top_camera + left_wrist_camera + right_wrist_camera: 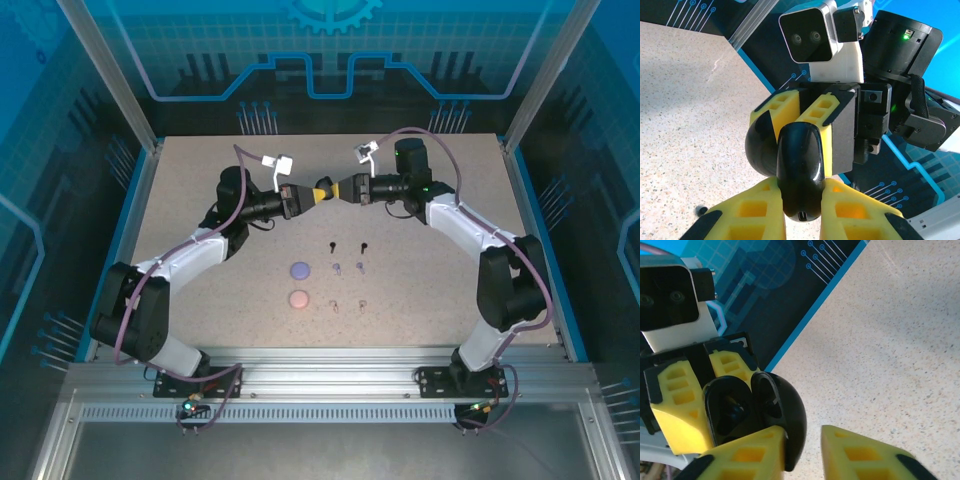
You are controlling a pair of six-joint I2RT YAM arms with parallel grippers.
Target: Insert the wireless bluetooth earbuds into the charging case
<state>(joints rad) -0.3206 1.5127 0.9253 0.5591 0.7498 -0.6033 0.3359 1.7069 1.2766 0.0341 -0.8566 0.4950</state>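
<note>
The slots of the case face my right gripper, so my right gripper will hold the lid of the case while my left gripper opens and takes the case's base [801,170] with slots up.
Above the back middle of the table my two grippers meet tip to tip. My left gripper [312,194] [801,189] is shut on the base of a glossy black charging case [800,170] with its port facing the camera. The case's lid [790,425] stands swung open. My right gripper [338,190] [805,436] is open around that lid: one finger [747,452] touches it, the other finger [865,457] stands apart. The earbuds lie on the table in pairs: black [331,245], lavender [337,267] and beige [335,305].
A round lavender case [299,269] and a round pink case [298,298] lie shut, left of the earbuds. Blue walls and metal posts [128,90] fence the speckled table [430,290]. Both arms reach in over the table's front edge.
</note>
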